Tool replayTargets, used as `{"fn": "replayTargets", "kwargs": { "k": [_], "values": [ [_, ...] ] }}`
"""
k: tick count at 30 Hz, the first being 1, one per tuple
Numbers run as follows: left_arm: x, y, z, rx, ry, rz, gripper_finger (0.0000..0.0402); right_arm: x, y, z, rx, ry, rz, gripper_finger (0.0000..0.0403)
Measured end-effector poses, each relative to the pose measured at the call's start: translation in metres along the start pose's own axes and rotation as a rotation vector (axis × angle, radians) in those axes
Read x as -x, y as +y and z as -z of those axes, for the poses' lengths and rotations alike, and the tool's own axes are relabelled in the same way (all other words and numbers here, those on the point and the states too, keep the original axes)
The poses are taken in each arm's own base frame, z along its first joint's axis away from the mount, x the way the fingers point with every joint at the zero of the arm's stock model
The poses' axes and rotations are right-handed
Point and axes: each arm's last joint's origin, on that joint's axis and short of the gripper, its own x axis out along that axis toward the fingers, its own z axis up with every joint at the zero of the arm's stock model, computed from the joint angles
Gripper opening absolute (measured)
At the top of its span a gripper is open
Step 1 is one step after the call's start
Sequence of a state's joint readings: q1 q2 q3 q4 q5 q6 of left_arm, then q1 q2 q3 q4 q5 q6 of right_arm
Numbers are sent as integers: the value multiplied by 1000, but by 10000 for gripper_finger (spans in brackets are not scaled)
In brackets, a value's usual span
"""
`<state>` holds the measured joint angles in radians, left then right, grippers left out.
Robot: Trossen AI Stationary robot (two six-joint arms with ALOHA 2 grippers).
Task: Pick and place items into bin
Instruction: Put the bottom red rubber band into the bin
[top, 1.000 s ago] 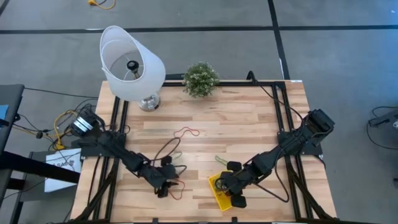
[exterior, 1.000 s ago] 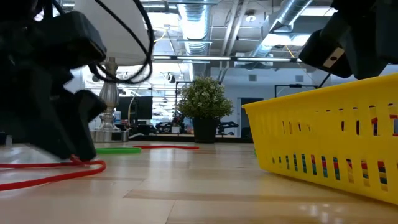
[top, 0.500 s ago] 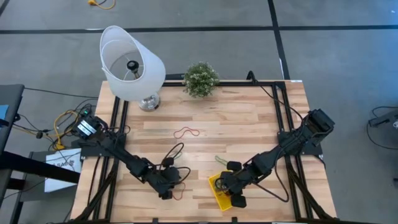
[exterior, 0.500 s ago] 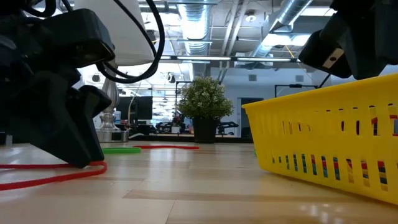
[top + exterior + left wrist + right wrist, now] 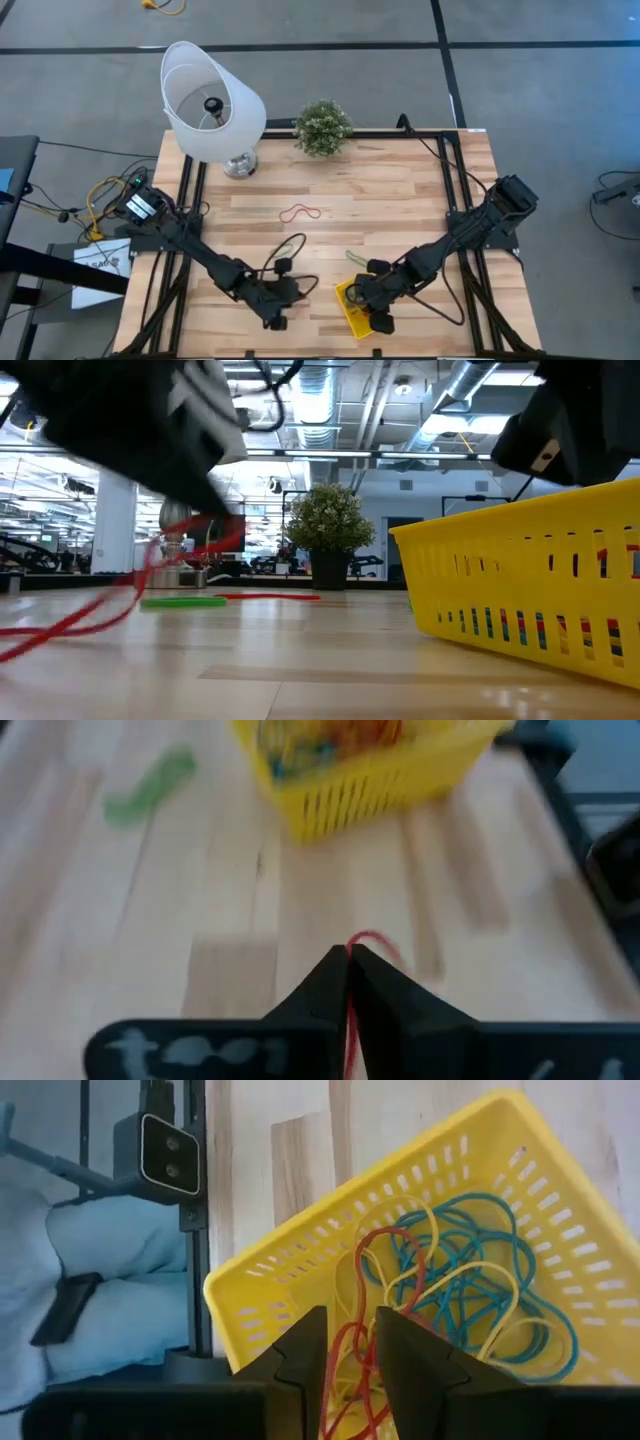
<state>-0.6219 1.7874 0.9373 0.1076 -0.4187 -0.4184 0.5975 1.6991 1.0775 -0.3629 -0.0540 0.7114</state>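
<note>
The robot's left gripper will release the red rubber band on top of the rubber bands in the yellow bin (image 5: 366, 301) (image 5: 350, 736).
My left gripper (image 5: 283, 303) is shut on a red rubber band (image 5: 150, 565) just left of the yellow bin (image 5: 355, 310), above the table. The bin also shows in the left wrist view (image 5: 370, 760). It holds several red, blue and yellow bands (image 5: 450, 1295). My right gripper (image 5: 350, 1345) hovers over the bin with its fingers a little apart and holds nothing. A red band in the bin shows through the gap. A green band (image 5: 355, 258) and another red band (image 5: 300, 212) lie flat on the table. My left gripper pinches the red band (image 5: 351, 955) between its two fingertips. A short bend of the band sticks out past the tips. In the low view the band hangs slack below the gripper, and its lower end (image 5: 40, 635) trails on the table.
A white lamp (image 5: 210, 100) and a small potted plant (image 5: 322, 127) stand at the table's far edge. Black cable loops (image 5: 290, 250) rise from the left arm. Black frame rails run along both sides of the table.
My left gripper has risen from the table and gone right toward the bin, shut on the red band. The band's held part is lifted clear. Its other end still trails on the table.
</note>
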Motion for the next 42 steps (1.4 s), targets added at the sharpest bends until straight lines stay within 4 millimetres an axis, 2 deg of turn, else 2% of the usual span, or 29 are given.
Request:
{"fn": "replayTargets", "kwargs": {
  "k": [6,11,14,17,24,27,30,35,38,42],
  "values": [
    [4,-6,-60,-92,-154,13,0,20,9,9,14,17,-1,82],
    [9,1,-107,-123,-241,33,0,45,18,29,43,-35,134,82],
    [14,4,-128,-159,-292,72,0,53,26,40,38,-109,209,82],
    [17,8,-141,-198,-324,58,0,55,34,50,46,-167,252,82],
    [5,26,-146,-164,-314,46,0,38,43,67,92,-188,318,82],
    [-12,28,-142,-138,-311,79,0,27,42,71,123,-173,355,82],
    [-34,23,-128,-172,-272,173,0,19,42,73,124,-168,373,82],
    [-62,23,-109,-181,-202,183,0,15,40,74,73,-124,357,82],
    [-66,26,-110,-167,-218,177,6,16,41,74,71,-99,335,82],
    [-65,26,-116,-162,-286,185,39,18,43,76,71,-70,304,82]
  ]
}}
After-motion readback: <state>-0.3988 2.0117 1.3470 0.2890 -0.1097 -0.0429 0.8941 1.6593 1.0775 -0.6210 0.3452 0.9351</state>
